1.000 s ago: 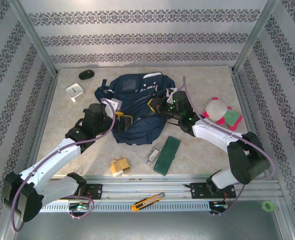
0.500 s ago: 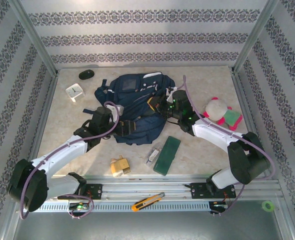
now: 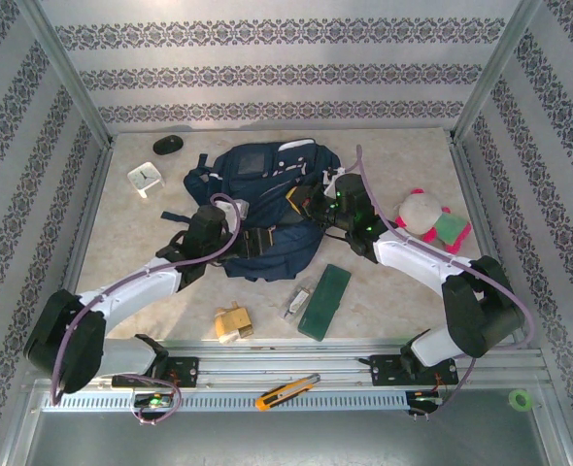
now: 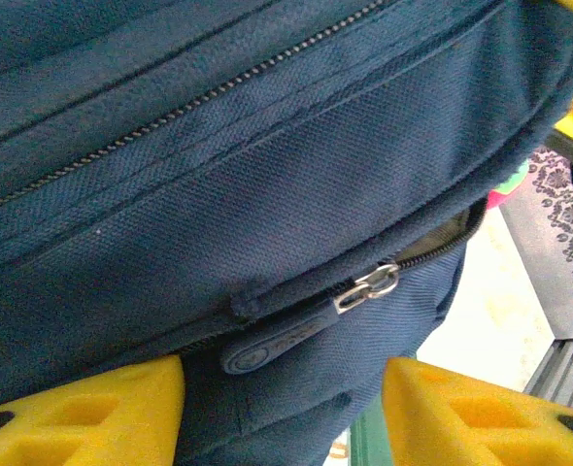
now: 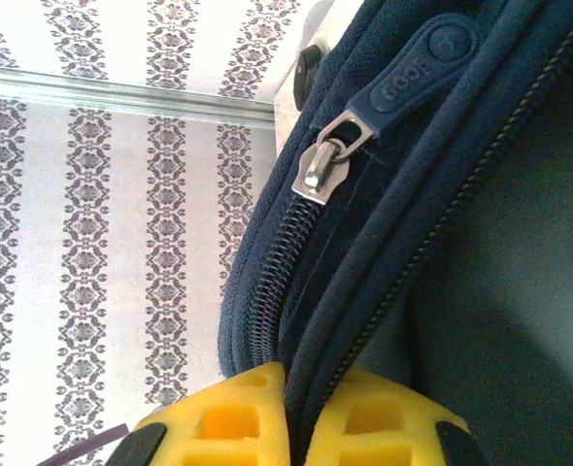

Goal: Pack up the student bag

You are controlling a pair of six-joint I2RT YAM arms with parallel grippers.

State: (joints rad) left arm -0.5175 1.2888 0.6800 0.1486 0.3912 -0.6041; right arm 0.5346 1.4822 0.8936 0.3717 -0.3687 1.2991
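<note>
The rubber zipper pull is lying flat on the bag past the fingers of my left gripper, so I will move back and pinch the pull's end (image 4: 244, 358) before I unzip any further.
The student bag (image 3: 267, 189), dark navy, lies in the middle of the table. My left gripper (image 3: 252, 243) is at its near left edge. In the left wrist view the left gripper (image 4: 282, 408) is open, its yellow fingers (image 4: 83, 413) standing either side of a fold of bag fabric, just below a rubber zipper pull (image 4: 277, 340) and its metal slider (image 4: 369, 286). My right gripper (image 3: 306, 204) is at the bag's right side. In the right wrist view the right gripper (image 5: 301, 417) is shut on the bag's zipper edge, below another pull tab (image 5: 413, 68).
A green book (image 3: 325, 301) and a small silver item (image 3: 298, 301) lie near the bag's front. Wooden blocks (image 3: 232, 322) sit front left, a white clock (image 3: 145, 178) and black mouse (image 3: 167, 145) back left, a plush toy (image 3: 424, 216) right. A utility knife (image 3: 286, 391) rests on the rail.
My left arm has swung right, bringing its gripper to the bag's near edge, and its jaws have narrowed a little. The right gripper has kept its hold on the bag.
</note>
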